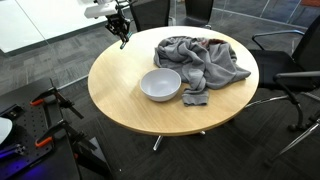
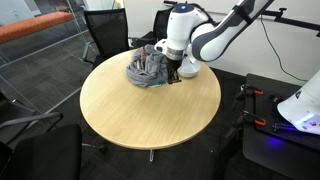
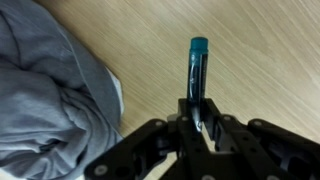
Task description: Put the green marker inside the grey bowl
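I need to let go of the green marker with my gripper so it lies flat across the inside bottom of the grey bowl (image 1: 161, 88) beside the crumpled cloth.
The green marker (image 3: 197, 75) has a teal cap and a dark body. In the wrist view it stands between my gripper's (image 3: 198, 128) fingers, cap pointing away over the wooden table. The gripper is shut on it. In both exterior views the gripper (image 1: 123, 35) (image 2: 172, 76) hangs above the round table, clear of the surface. The grey bowl (image 1: 160, 85) sits upright and empty near the table's middle, next to the cloth. The gripper is off to one side of the bowl, not over it. The bowl can be seen in both exterior views.
A crumpled grey cloth (image 1: 198, 60) (image 2: 145, 68) (image 3: 45, 90) lies on the round wooden table (image 1: 130, 105), beside the bowl and close to the gripper. Office chairs (image 1: 290, 60) (image 2: 105, 25) stand around the table.
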Tool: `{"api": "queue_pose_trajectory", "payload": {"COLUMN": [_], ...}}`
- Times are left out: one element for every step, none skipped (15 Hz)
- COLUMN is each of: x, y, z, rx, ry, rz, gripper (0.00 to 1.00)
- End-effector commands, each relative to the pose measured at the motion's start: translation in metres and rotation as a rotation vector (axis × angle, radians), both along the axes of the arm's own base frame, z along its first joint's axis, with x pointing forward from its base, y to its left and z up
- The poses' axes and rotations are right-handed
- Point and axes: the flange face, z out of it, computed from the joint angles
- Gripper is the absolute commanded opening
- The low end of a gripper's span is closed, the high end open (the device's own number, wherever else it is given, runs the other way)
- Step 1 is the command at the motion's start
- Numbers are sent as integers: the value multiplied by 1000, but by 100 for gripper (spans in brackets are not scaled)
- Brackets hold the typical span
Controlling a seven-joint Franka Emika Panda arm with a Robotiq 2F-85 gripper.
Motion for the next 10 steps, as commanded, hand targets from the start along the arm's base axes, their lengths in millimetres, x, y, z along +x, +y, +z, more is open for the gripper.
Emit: {"api": "queue_pose_trajectory", "payload": {"x": [-39, -45, -51, -57, -63, -69, -75, -81, -86, -92], "y": [-38, -49, -61, -74, -86, -98, -110, -123, -134, -148], "z": [46, 53, 60, 66, 71, 75, 78, 82, 84, 85], "rx": [-8, -9, -13, -8, -7, 0, 5, 11, 18, 28], "ry": [-48, -58, -71, -81, -90, -99, -107, -111, -117, -121], "rz": [-198, -252, -308, -365, -423, -482, -539, -596, -652, -710], "gripper": [5, 5, 5, 5, 5, 5, 5, 5, 5, 5]}}
